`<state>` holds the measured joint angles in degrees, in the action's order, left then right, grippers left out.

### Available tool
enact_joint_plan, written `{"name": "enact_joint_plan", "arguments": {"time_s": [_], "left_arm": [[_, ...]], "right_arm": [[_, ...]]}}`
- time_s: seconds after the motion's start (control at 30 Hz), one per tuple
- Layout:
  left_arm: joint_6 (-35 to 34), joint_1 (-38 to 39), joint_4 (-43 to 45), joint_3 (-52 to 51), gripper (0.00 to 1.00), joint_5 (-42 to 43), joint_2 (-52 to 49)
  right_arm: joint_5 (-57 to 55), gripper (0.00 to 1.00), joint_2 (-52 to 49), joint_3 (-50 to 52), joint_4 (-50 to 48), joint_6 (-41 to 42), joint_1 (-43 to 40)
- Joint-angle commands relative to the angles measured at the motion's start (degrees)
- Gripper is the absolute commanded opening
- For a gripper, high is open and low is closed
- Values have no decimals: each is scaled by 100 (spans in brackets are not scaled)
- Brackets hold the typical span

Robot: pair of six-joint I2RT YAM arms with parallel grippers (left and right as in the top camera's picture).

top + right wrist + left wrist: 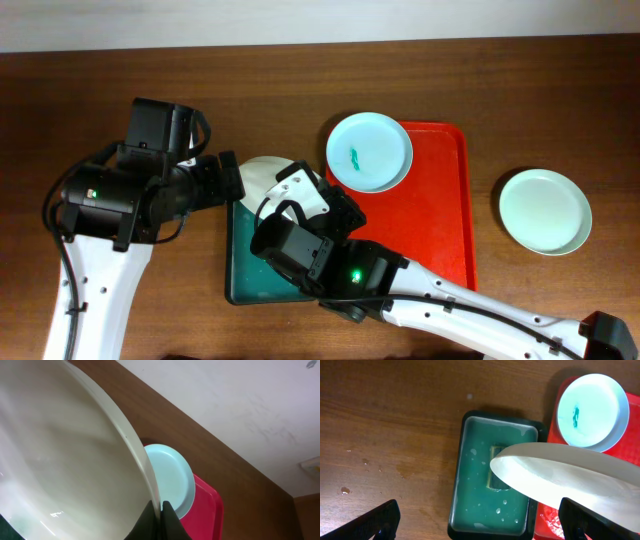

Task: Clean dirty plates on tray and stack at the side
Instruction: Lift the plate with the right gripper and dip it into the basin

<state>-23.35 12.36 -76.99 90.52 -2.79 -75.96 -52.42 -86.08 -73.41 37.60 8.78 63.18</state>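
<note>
The robot's right gripper should set the white plate down on the clean-looking plate [547, 212] beside the red tray.
My right gripper [312, 203] [161, 509] is shut on the rim of a white plate [268, 177] [65, 460] and holds it tilted above the dark teal tray. This plate also shows in the left wrist view [570, 482]. My left gripper [228, 180] [482, 525] is open and empty, just left of the held plate. A pale-blue plate with a teal smear [369, 151] [591, 410] [174, 479] sits on the far left corner of the red tray [440, 215] [551, 519] [206, 507]. A third, clean-looking plate [545, 211] lies on the table to the right of the red tray.
The dark teal-green tray [240, 270] [470, 475] holds soapy liquid and a submerged sponge [498, 467], beside the red tray's left edge. Both arms crowd over it. Bare wooden table [520, 90] lies around, with a few water drops [344, 490] to the left.
</note>
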Motion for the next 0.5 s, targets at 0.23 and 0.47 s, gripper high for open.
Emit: {"name": "enact_joint_plan", "arguments": {"time_s": [0.23,0.47], "left_arm": [[94,-26,-7,4,99,4,2],[94,-26,-7,4,99,4,2]], "right_arm": [[61,4,114,-127,-15,111,-28],[179,4,107,-129,-72,717,-262]]}}
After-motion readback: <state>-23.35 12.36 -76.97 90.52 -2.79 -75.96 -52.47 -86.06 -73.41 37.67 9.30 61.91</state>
